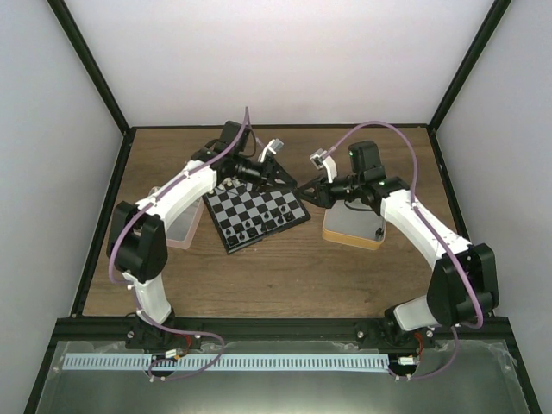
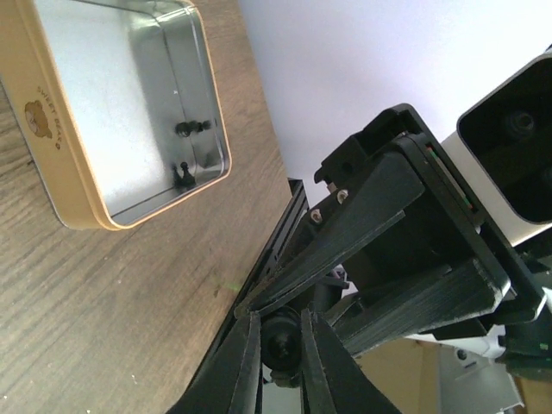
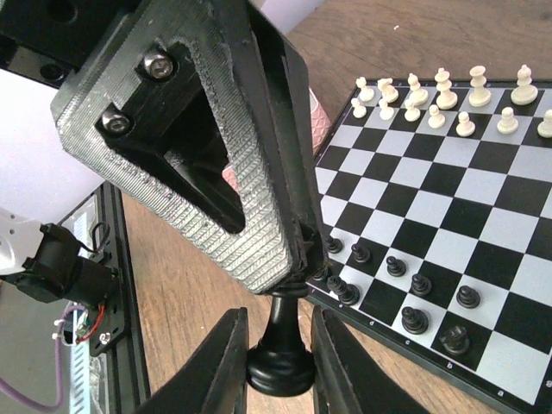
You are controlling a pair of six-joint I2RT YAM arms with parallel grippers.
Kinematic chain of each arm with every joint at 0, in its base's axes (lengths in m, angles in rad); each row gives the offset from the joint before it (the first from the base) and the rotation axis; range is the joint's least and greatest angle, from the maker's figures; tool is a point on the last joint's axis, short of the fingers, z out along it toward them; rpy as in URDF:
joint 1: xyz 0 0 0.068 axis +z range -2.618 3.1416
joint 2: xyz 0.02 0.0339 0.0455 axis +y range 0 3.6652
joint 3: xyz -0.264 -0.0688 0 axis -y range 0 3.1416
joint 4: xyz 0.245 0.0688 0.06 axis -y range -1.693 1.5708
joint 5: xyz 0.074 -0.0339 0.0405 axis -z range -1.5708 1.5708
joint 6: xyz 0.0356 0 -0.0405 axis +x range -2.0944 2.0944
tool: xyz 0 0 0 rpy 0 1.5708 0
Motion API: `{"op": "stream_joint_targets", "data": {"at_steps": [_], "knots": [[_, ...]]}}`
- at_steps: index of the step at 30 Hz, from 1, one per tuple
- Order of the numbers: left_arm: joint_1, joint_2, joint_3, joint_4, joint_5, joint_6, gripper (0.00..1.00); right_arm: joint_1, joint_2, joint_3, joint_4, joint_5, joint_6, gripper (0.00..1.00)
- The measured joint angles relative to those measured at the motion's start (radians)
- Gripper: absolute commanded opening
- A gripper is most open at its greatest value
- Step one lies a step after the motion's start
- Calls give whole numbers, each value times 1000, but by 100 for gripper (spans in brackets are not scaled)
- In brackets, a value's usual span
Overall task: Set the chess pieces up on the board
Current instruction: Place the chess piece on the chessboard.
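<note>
Next, my left gripper lets go of the black chess piece on the dark square [image 1: 270, 225], which is by the middle of the board's near edge.
The board [image 1: 259, 244] lies mid-table with white pieces [image 3: 440, 86] along its far rows and several black pieces [image 3: 420, 283] along the near rim [image 3: 405, 345]. Both grippers meet just off the board's far right corner. My right gripper [image 3: 280, 345] is closed on the base of a black chess piece [image 3: 280, 366], which stands upright above the wood. My left gripper [image 2: 282, 345] is closed on the same piece's head [image 2: 283, 341]; its ribbed fingers [image 3: 259, 233] come down from above in the right wrist view. In the top view the left gripper [image 1: 285, 178] and right gripper [image 1: 304, 187] touch tip to tip.
A yellow tin [image 2: 82, 194] [image 1: 349, 231] holds two black pieces [image 2: 191, 128]; it sits under the right arm. A pink tin [image 1: 183, 228] lies left of the board. Black frame rails border the table.
</note>
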Motion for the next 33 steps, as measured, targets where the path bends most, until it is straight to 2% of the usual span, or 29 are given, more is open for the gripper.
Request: {"op": "stream_joint_targets", "data": {"at_steps": [4,7,10,16,19,22,28,33], "knots": [[-1,0,2,-5,-24,15,4,1,5,11,-11,8,13,59],[-2,-7,-6,5,-67,23,4,3,4,19,-13,20,29,79],[-2,-46,-55,26,-137,30,4,5,-3,10,-5,41,71,92],[-3,-219,-200,53,-407,56,4,6,-132,-127,73,131,193,91],[-13,-304,-270,60,-566,87,4,6,-195,-175,114,219,275,84],[-73,-365,-344,75,-751,135,4,6,-226,-193,136,324,357,80],[-237,-354,-484,128,-1012,184,4,6,-237,-217,144,480,488,79],[-292,-279,-513,164,-1151,211,4,6,-241,-281,151,519,523,79]]}}
